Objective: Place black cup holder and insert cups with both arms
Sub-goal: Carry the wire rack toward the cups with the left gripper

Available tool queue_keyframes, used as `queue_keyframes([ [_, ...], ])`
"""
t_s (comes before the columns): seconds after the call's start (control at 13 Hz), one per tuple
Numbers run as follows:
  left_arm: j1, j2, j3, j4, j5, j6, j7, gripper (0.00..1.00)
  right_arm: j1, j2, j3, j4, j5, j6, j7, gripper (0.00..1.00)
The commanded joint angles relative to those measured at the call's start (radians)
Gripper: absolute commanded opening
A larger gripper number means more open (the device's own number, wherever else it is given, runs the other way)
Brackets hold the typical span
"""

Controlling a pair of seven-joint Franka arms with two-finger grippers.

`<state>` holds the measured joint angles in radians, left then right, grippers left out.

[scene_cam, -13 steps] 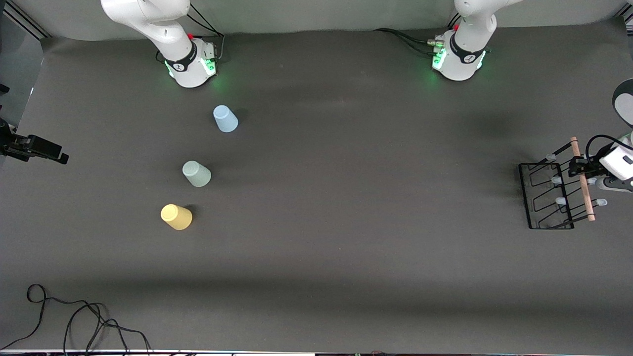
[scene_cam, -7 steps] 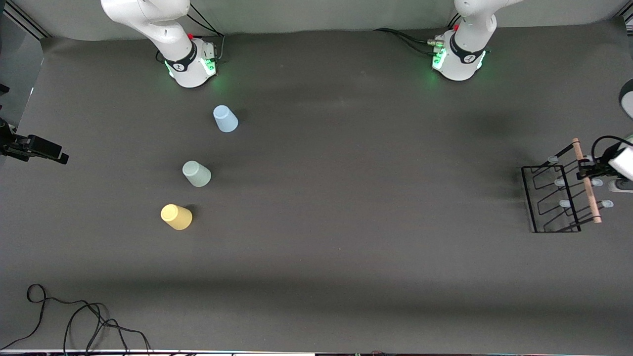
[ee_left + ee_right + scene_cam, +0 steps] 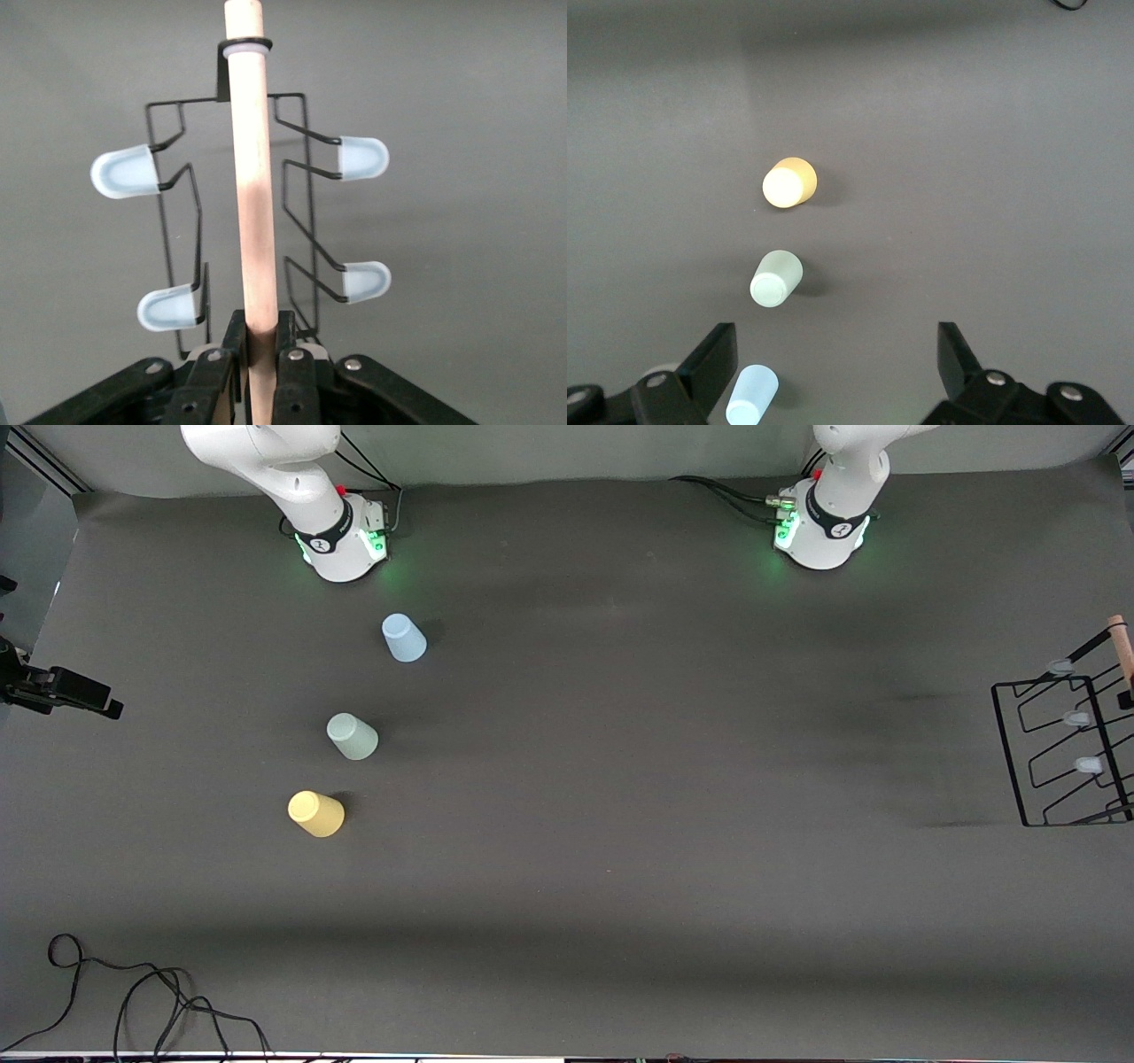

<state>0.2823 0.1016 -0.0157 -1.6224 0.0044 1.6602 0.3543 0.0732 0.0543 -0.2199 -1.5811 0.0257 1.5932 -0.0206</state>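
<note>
The robot's left gripper needs to release the black cup holder, which hangs above the table now, on the open middle of the table, level with the pale green cup (image 3: 526, 747).
The black cup holder (image 3: 1059, 753) hangs above the table at the left arm's end, partly cut off by the front view's edge. My left gripper (image 3: 260, 343) is shut on its wooden rod handle (image 3: 251, 177), with pale-tipped prongs (image 3: 362, 158) on both sides. The light blue cup (image 3: 404, 638), pale green cup (image 3: 353, 737) and yellow cup (image 3: 316, 814) stand mouth down in a row near the right arm's base. My right gripper (image 3: 835, 367) is open and empty, high over the light blue cup (image 3: 752, 395), with the green cup (image 3: 776, 278) and yellow cup (image 3: 788, 182) in view.
A black clamp-like device (image 3: 62, 691) juts in at the right arm's end of the table. A loose black cable (image 3: 151, 1001) lies at the near corner on that end. Both green-lit bases (image 3: 341, 540) stand along the top edge.
The left gripper has lifted the cup holder off the table and carried it toward the left arm's end, partly leaving the front view. The cups and right arm have not moved.
</note>
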Motion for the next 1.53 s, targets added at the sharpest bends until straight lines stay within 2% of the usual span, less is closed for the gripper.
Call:
queue_keyframes([
  [0.0,-0.165,0.020,0.007,0.062,-0.012,-0.025,-0.096,0.00,0.007,0.002,-0.007,0.015,-0.012,-0.012,-0.021,1.00],
  [0.15,-0.306,0.027,-0.012,0.068,-0.038,-0.013,-0.275,0.00,0.007,0.002,-0.009,0.013,-0.012,-0.012,-0.022,1.00],
  [0.31,-0.466,0.075,-0.020,0.101,-0.072,0.015,-0.505,0.00,0.007,0.002,-0.009,0.015,-0.012,-0.012,-0.022,1.00],
  [0.61,-0.832,0.234,-0.030,0.284,-0.073,0.029,-0.978,0.00,0.005,0.002,-0.010,0.013,-0.012,-0.012,-0.024,1.00],
  [0.84,-1.050,0.357,-0.030,0.418,-0.070,0.085,-1.248,0.00,0.005,0.002,-0.010,0.013,-0.012,-0.012,-0.025,1.00],
  [1.07,-1.149,0.417,-0.030,0.435,-0.063,0.150,-1.389,0.00,0.005,0.002,-0.010,0.013,-0.012,-0.012,-0.025,1.00],
  [1.3,-1.176,0.475,-0.030,0.429,-0.032,0.159,-1.393,0.00,0.005,0.002,-0.010,0.013,-0.012,-0.012,-0.025,1.00],
  [1.46,-1.193,0.510,-0.030,0.420,0.006,0.217,-1.393,0.00,0.005,0.002,-0.010,0.013,-0.012,-0.012,-0.025,1.00],
])
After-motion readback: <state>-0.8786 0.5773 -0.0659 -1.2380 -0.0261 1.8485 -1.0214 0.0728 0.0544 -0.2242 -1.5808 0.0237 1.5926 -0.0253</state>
